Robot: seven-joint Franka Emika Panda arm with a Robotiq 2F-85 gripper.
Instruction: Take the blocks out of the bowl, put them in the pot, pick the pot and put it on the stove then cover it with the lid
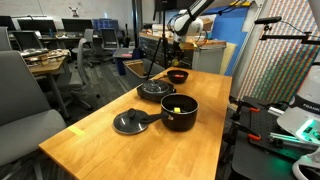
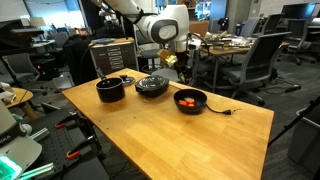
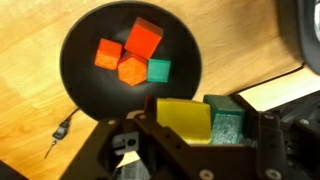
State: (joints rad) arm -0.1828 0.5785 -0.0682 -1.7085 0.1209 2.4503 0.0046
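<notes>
The two blocks, now held above the dark bowl, will be let go by my gripper inside the black pot (image 1: 178, 102), close to the yellow block lying in it.
In the wrist view my gripper (image 3: 203, 128) is shut on a yellow block (image 3: 183, 117) and a green block (image 3: 229, 122), held side by side between the jaws. Below them sits the dark bowl (image 3: 76, 60) with orange-red blocks (image 3: 128, 55) and a small green block (image 3: 158, 70) inside. In both exterior views the gripper (image 2: 168, 61) hangs above the bowl (image 2: 190, 100) (image 1: 177, 75). The black pot (image 1: 179, 112) (image 2: 110, 90) holds a yellow block (image 1: 176, 109). The stove (image 1: 155, 89) (image 2: 152, 86) lies between the bowl and the pot. The lid (image 1: 130, 122) lies flat beside the pot.
Everything stands on a wooden table (image 1: 120, 150). A thin black cable end (image 3: 58, 132) lies beside the bowl. Office chairs (image 2: 250, 65) and desks surround the table, and equipment (image 1: 290, 110) stands along one edge.
</notes>
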